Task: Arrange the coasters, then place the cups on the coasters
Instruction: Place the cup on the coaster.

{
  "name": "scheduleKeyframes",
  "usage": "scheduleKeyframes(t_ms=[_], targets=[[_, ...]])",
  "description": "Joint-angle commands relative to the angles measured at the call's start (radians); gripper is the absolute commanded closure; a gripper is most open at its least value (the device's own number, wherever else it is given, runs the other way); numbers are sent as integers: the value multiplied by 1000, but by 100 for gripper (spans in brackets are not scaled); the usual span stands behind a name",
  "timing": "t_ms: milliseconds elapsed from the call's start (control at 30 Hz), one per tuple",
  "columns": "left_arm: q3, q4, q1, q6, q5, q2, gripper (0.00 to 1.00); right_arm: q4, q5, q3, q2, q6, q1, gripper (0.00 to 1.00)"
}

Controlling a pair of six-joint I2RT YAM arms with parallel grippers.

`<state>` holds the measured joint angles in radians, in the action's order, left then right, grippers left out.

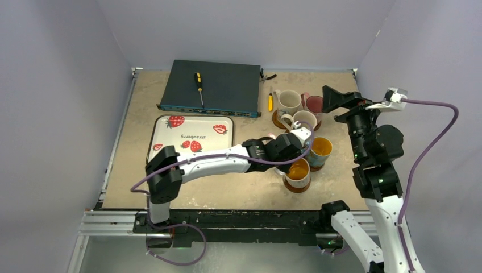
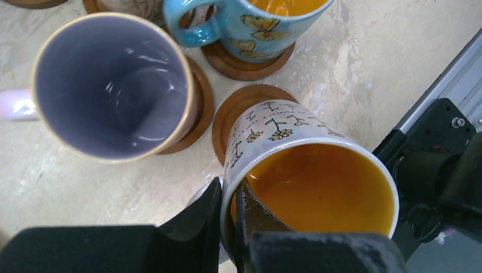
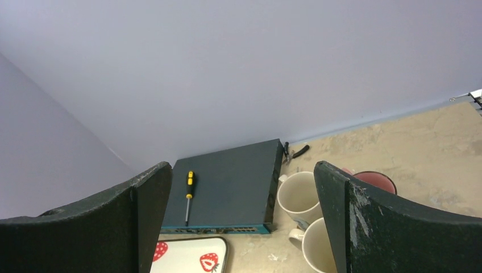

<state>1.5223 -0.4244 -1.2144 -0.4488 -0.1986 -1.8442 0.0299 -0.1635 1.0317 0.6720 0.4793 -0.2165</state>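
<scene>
My left gripper should release the flower-print cup, which sits over a coaster now, on the round coaster [image 1: 297, 182] [image 2: 259, 131] that is nearest the metal rail.
Several cups stand clustered at right centre, each on a dark round coaster. My left gripper [image 2: 230, 196] is shut on the near rim of the flower-print cup with the orange inside [image 2: 318, 187], one finger inside and one outside. That cup sits over a coaster [image 2: 241, 108]; whether it rests on it I cannot tell. Beside it are the purple-inside cup [image 2: 111, 85] and the blue cup [image 2: 267, 25]. From above, my left gripper [image 1: 291, 162] covers the purple cup. Two cream cups [image 1: 289, 101] [image 1: 305, 120] and a red-pink-inside cup [image 1: 314, 104] stand behind. My right gripper [image 1: 329, 98] [image 3: 241, 170] hangs open above them, holding nothing.
A dark blue flat box [image 1: 210, 88] with a yellow-handled screwdriver [image 1: 199, 85] on it lies at the back. A small yellow screwdriver [image 1: 270, 102] and pliers [image 1: 270, 77] lie by it. The white strawberry tray [image 1: 190, 136] sits left of centre. A metal rail [image 2: 449, 74] borders the table's near edge.
</scene>
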Motion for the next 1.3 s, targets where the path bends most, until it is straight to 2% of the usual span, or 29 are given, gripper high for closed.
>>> scheduleKeyframes(t_ms=[0,500,1267], targets=[[165,29,-25,15,-17,-54,100,-47,-36,-12,-22,1,-1,2],[362,-137,-25,58,-16,-200,100,-39,-31,-29,-25,2,-2,2],[484,-248,-22,179,14,-285,100,-39,-16,-34,-20,7,-2,2]])
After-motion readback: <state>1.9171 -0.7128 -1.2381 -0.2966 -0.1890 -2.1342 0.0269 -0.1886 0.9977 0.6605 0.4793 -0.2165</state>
